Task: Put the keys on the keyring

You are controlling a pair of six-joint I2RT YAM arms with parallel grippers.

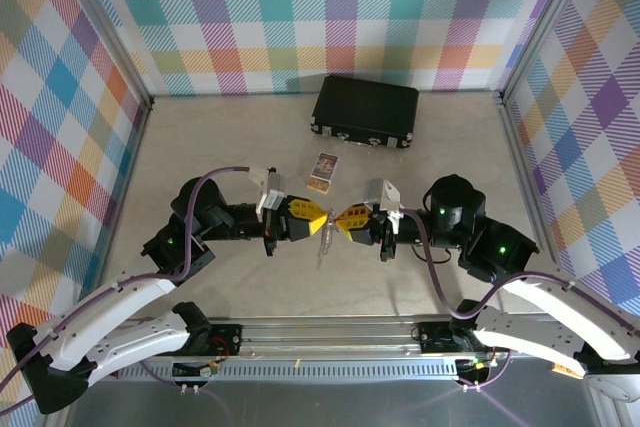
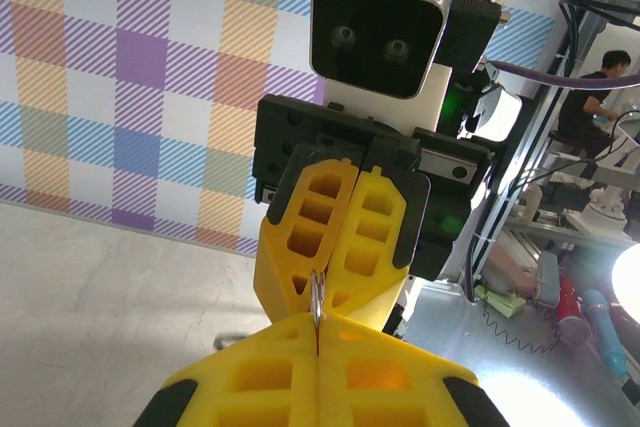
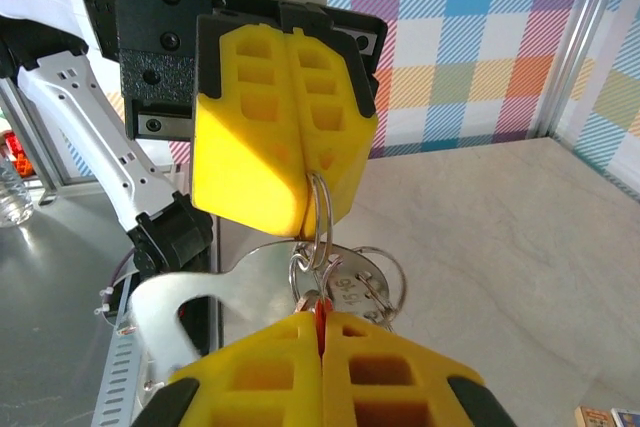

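My right gripper should open and pinch the wire ring [image 3: 325,217] close to my left gripper, because it is holding the red tag below the wire ring.
Both grippers meet tip to tip above the middle of the table. My left gripper [image 1: 320,217] [image 2: 318,325] is shut on a thin wire ring [image 2: 318,302] of the keyring. In the right wrist view that ring [image 3: 320,209] hangs out of the left fingers [image 3: 270,147], and the keyring's flat grey metal loop [image 3: 190,297] dangles below it to the left. My right gripper [image 1: 343,219] [image 3: 320,319] is shut on the red tag [image 3: 320,309] of the bunch. The silver key [image 3: 358,289] lies just beyond my fingertips, tangled among small rings. The metal bunch [image 1: 324,239] hangs between the two grippers.
A black case [image 1: 365,110] lies at the back of the table. A small printed card [image 1: 324,172] lies just behind the grippers. Plaid walls enclose the left, back and right sides, and a metal rail [image 1: 330,332] runs along the near edge.
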